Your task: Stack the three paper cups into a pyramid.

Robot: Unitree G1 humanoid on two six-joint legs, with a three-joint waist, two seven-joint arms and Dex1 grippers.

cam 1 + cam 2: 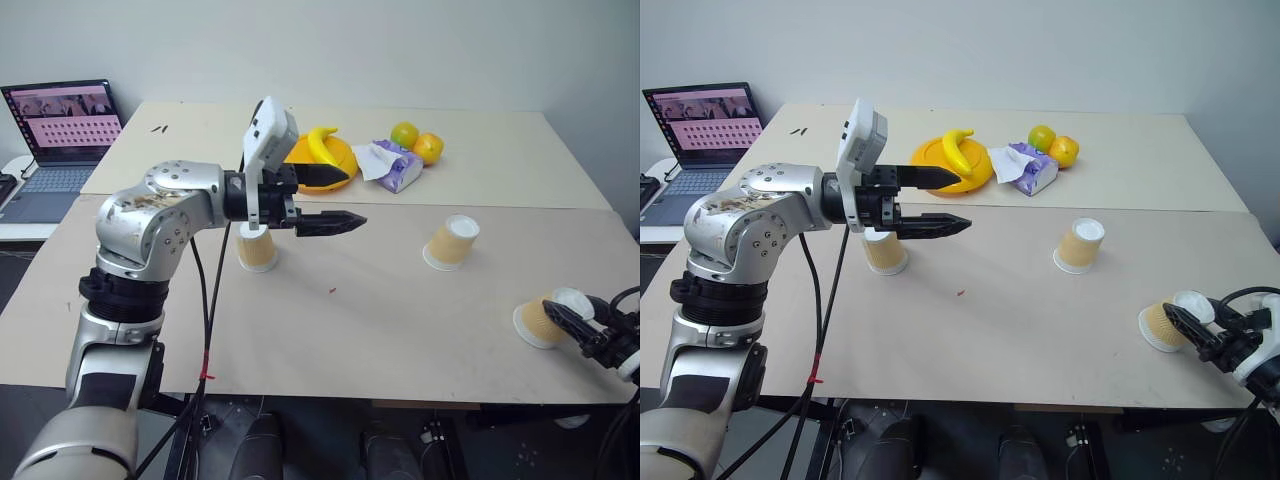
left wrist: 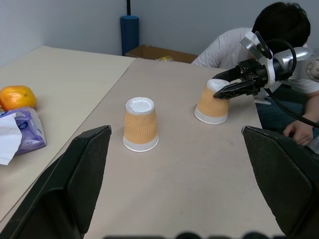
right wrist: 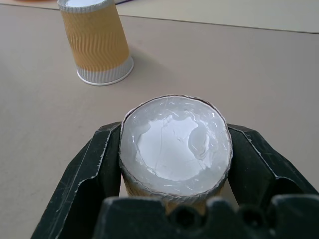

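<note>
My right gripper is going to set the tan paper cup down on the small red speck [image 1: 343, 290] between the other paper cups.
Three tan paper cups stand upside down on the table. My right gripper [image 1: 572, 318] is shut on the right cup [image 1: 538, 322] near the front right edge; in the right wrist view its fingers [image 3: 94, 164] clamp both sides just below the cup's white base [image 3: 175, 144]. The middle cup [image 1: 452, 243] stands free, also seen as the far cup [image 3: 99, 47] in the right wrist view. My left gripper [image 1: 355, 200] hovers open above the table, pointing right, just over and past the left cup [image 1: 257, 250]. The left wrist view shows the middle cup [image 2: 140, 124] and the gripped cup [image 2: 212, 103].
A yellow plate [image 1: 322, 178] with a banana [image 1: 322, 143] sits at the back, beside a tissue pack [image 1: 392, 166] and two oranges [image 1: 418, 141]. A laptop [image 1: 58, 140] stands far left. A person [image 2: 279, 35] sits beyond the table's right end.
</note>
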